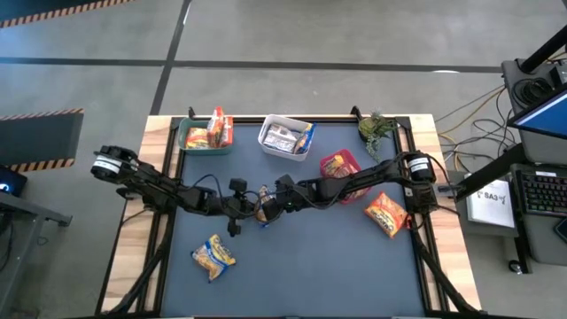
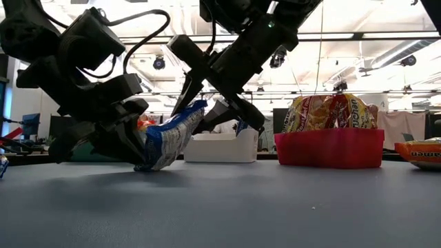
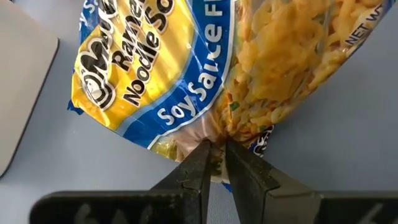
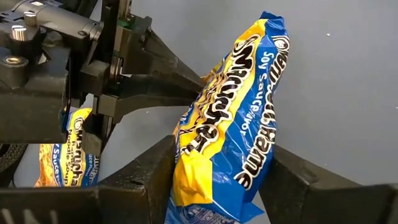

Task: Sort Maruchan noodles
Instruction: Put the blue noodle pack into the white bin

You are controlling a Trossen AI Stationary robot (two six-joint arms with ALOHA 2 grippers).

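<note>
The packet is tilted and pinched at its low end, so the robot's left gripper should first lay it flat, then take the packet's edge (image 3: 356, 47) by the net-weight print.
A blue-and-yellow Maruchan noodle packet (image 1: 262, 210) stands tilted at the middle of the dark mat, between my two grippers. My left gripper (image 1: 242, 209) reaches it from the table's left and is shut on one end. My right gripper (image 4: 217, 180) comes from the right and has a finger on each side of the same packet (image 4: 233, 118). A second packet (image 1: 213, 257) lies flat on the mat nearer the front. A third packet (image 1: 385, 213) lies flat at the right. My left gripper pinches the packet's crimped end seam (image 3: 214, 140) between its two fingertips, slanting down from the table's left. That end sits low at the mat (image 2: 148, 164), and the packet rises tilted away from the fingers. My right gripper closes across the packet's raised half, one finger (image 4: 155, 171) on each long edge (image 4: 181, 155). It comes slanting down from the table's right. The packet's face bulges between the fingers, and this end (image 2: 196, 110) is clear of the mat.
Three bins stand along the far edge: a green bin (image 1: 205, 135) holding orange packets, a white bin (image 1: 285, 137) holding silver ones, and a red bin (image 1: 339, 166) holding red ones. A small green plant (image 1: 376, 128) sits at the far right corner.
</note>
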